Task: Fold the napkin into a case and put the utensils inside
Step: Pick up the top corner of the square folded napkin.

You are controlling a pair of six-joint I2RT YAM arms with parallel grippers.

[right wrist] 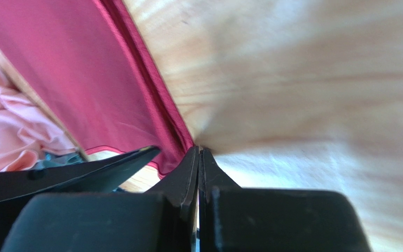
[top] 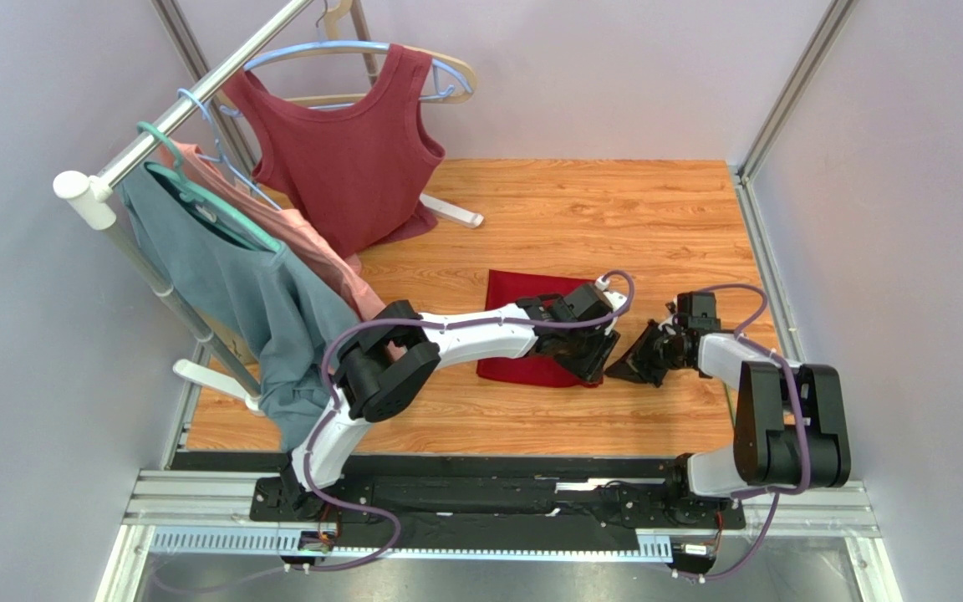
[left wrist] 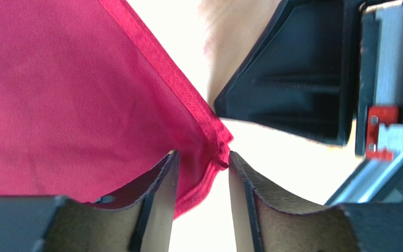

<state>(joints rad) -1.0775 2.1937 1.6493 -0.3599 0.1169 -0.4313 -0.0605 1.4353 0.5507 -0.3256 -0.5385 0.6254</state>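
The napkin's top corner puckers against the lower hem, so next my left gripper pinches just the top layer's tip (left wrist: 221, 165) while my right gripper stays shut and still beside the napkin's edge.
The crimson napkin (top: 518, 301) lies flat on the wooden table (top: 600, 213), partly under my left arm. In the left wrist view the napkin (left wrist: 72, 94) fills the left side, and its hemmed corner (left wrist: 217, 149) sits in the gap between the jaws of my open left gripper (left wrist: 202, 157). My right gripper (right wrist: 199, 152) is shut, its tips touching the napkin's hem (right wrist: 156, 121) at the table. From above, the left gripper (top: 593, 360) and the right gripper (top: 635, 364) nearly meet at the napkin's near right corner. No case or utensils are in view.
A clothes rack (top: 185, 100) stands at the back left with a maroon sleeveless top (top: 349, 151), a pink garment (top: 311, 245) and a teal shirt (top: 235, 289). Its white foot (top: 449, 211) rests on the table behind the napkin. Grey walls close in both sides.
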